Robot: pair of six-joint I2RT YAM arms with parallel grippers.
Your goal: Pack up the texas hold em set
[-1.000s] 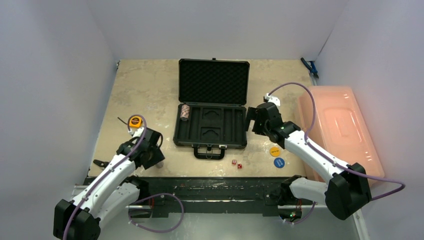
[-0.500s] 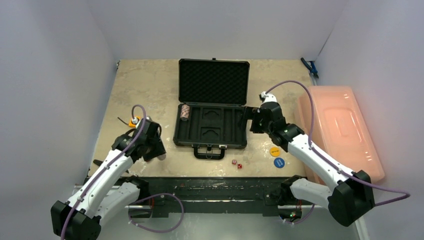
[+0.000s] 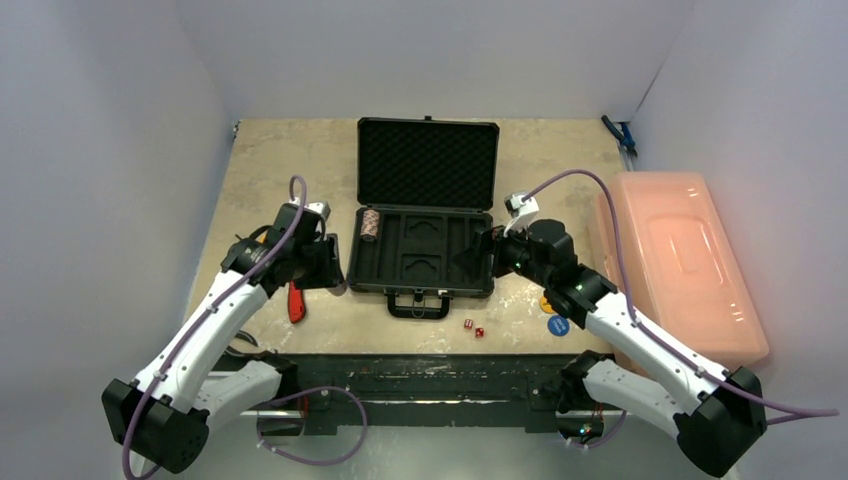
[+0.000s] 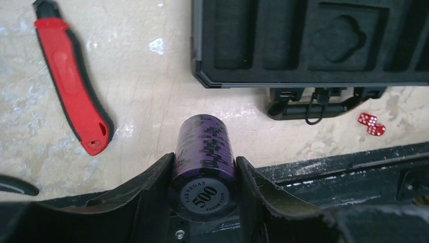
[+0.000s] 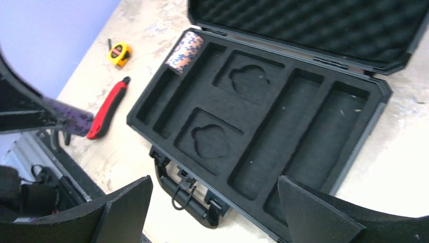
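Note:
I need to let go of the purple chip stack with my left gripper into my right gripper, above the front middle of the tray (image 3: 424,273).
The black briefcase (image 3: 455,250) lies open mid-table with its foam lid (image 3: 427,165) raised. One chip stack (image 3: 370,223) lies in the moulded tray's far-left slot (image 5: 183,52). My left gripper (image 3: 325,262) hangs just left of the case, shut on a purple chip stack (image 4: 205,152) marked 500, which lies lengthwise between the fingers. My right gripper (image 3: 478,255) hovers over the tray's right side, open wide and empty (image 5: 215,179). Two red dice (image 3: 473,327) sit in front of the case handle (image 4: 308,101). A blue disc (image 3: 557,325) lies right of them, with a yellow disc (image 3: 543,298) mostly under my right arm.
A red-handled knife (image 3: 296,300) lies on the table left of the case, below my left gripper (image 4: 73,86). A yellow tape measure (image 5: 120,52) sits further left. A large pink bin (image 3: 690,260) fills the right side. A blue tool (image 3: 620,133) lies at the far right corner.
My left arm swung from the front-left of the table up and right to the case's left edge, uncovering the red knife. My right gripper moved left over the tray.

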